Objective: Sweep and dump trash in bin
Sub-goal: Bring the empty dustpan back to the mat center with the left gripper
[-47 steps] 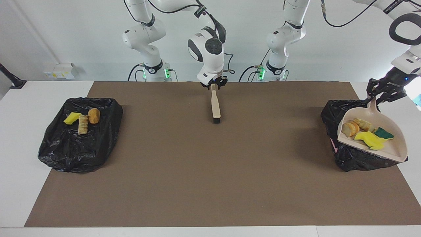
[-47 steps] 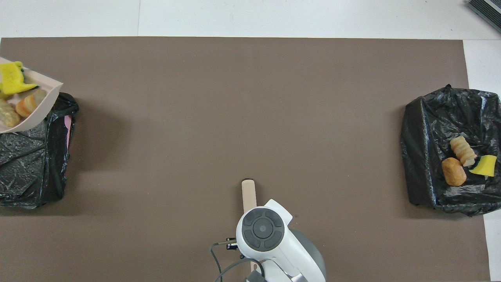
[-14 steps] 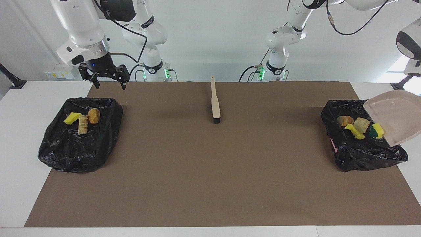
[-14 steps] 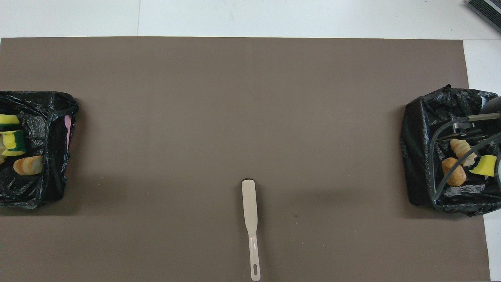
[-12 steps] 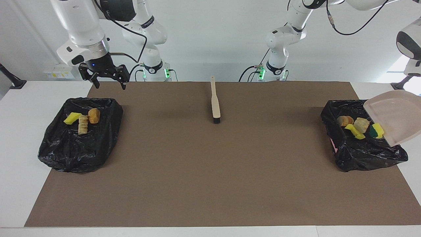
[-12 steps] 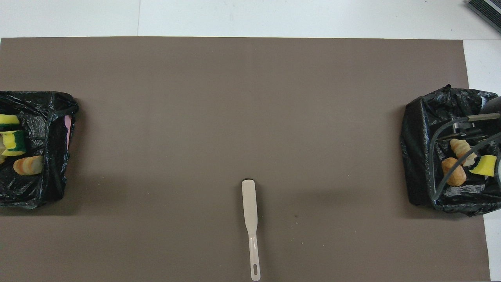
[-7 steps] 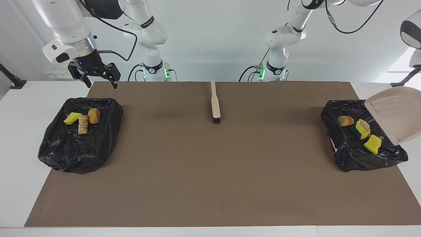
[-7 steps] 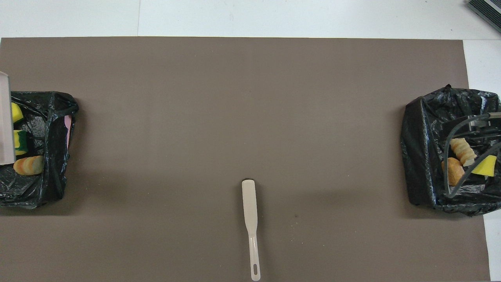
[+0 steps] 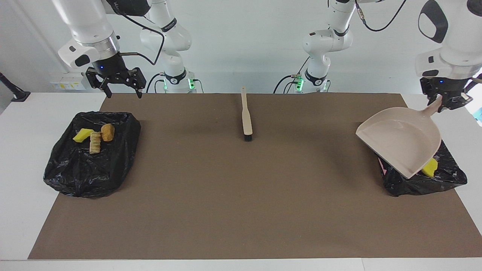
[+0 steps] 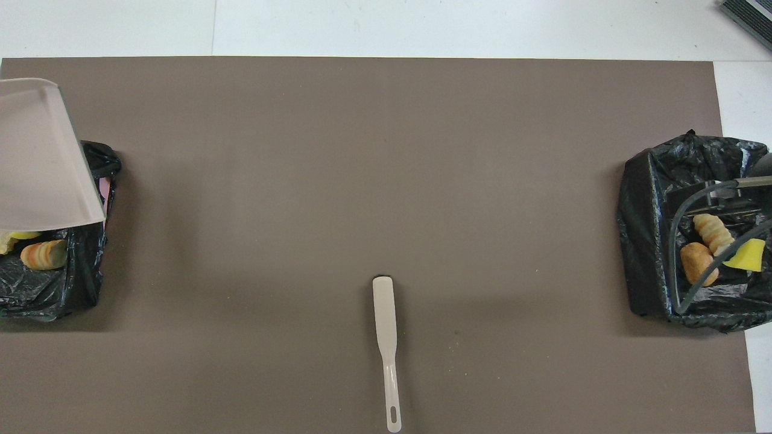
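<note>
The robot's left gripper needs to release the beige dustpan on the brown mat [image 10: 391, 189] just past the bristles of the brush. The dustpan is now above the black-lined bin.
My left gripper [image 9: 443, 104] is shut on the handle of the beige dustpan [image 9: 403, 142]. It holds the pan, with nothing in it, in the air over the black-lined bin [image 9: 450, 174] at the left arm's end. The pan hides most of that bin. One yellow chunk [image 9: 429, 168] shows under its rim. In the overhead view the dustpan [image 10: 41, 166] leaves an orange striped chunk [image 10: 43, 254] and a yellow bit [image 10: 18, 235] in sight. My right gripper [image 9: 120, 89] is open and empty, raised above the other bin [image 9: 90, 162].
The bin at the right arm's end holds a yellow chunk [image 9: 83, 134], a ridged beige chunk [image 9: 95, 142] and an orange chunk [image 9: 107, 132]. The brush [image 9: 246, 117] lies on the brown mat [image 9: 241, 195] midway between the bins, bristles away from the robots.
The left arm tipped the chunks out of the dustpan into its bin, then swung the emptied pan back over the bin's mat-side edge. The right gripper let go of the brush and moved above the other bin.
</note>
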Tool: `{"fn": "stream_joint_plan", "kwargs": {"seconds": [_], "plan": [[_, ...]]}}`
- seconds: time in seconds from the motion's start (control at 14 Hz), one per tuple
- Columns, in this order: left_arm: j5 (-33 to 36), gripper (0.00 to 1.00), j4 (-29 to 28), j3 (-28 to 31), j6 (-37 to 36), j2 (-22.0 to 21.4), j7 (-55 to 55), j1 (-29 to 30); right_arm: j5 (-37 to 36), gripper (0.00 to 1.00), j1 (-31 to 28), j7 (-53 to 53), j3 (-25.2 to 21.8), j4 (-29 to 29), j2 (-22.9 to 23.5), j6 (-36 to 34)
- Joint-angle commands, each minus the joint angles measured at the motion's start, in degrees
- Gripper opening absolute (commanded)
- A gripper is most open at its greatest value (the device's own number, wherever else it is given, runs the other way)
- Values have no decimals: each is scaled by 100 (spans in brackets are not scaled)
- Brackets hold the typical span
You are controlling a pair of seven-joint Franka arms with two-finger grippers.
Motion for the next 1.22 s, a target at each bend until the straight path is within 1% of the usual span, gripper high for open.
{"fn": "stream_joint_plan", "kwargs": {"seconds": [0.0, 0.21, 0.29, 0.43, 0.5, 0.57, 0.72, 0.79, 0.93, 1.0, 1.15], "plan": [[-509, 0, -531, 84, 15, -228, -1465, -658, 104, 100, -39, -23, 5, -57, -71, 27], [-1168, 0, -795, 76, 269, -228, -2785, -1335, 95, 100, -65, -14, -4, -40, -71, 45], [-1336, 0, -857, 67, 453, -228, -3285, -1502, 103, 100, -48, -6, -4, -40, -71, 53], [-1731, 0, -971, 67, 796, -106, -4706, -1863, 104, 100, -47, -23, -4, -48, -71, 53], [-1968, 0, -1059, 67, 1102, -35, -5314, -2030, 104, 100, -56, -23, -4, -57, -80, 53], [-2083, 0, -1138, 67, 1418, 61, -5694, -2223, 104, 100, -82, -58, -13, -57, -80, 45], [-2111, 0, -1156, 75, 1745, 307, -6074, -2601, 95, 100, -118, -155, -39, -22, -54, 45], [-2111, 0, -1156, 75, 1929, 482, -6450, -2820, 112, 100, -48, -164, -91, -13, -71, 10], [-2111, 0, -1165, 67, 2622, 886, -7469, -3181, 121, 100, 145, -164, -302, -5, -89, -26], [-2111, 0, -1165, 67, 2860, 993, -7856, -3322, 130, 100, 216, -164, -407, -5, -89, -26], [-2111, 0, -1200, 67, 3160, 1169, -8202, -3516, 112, 100, 408, -155, -548, 4, -89, -26]]}}
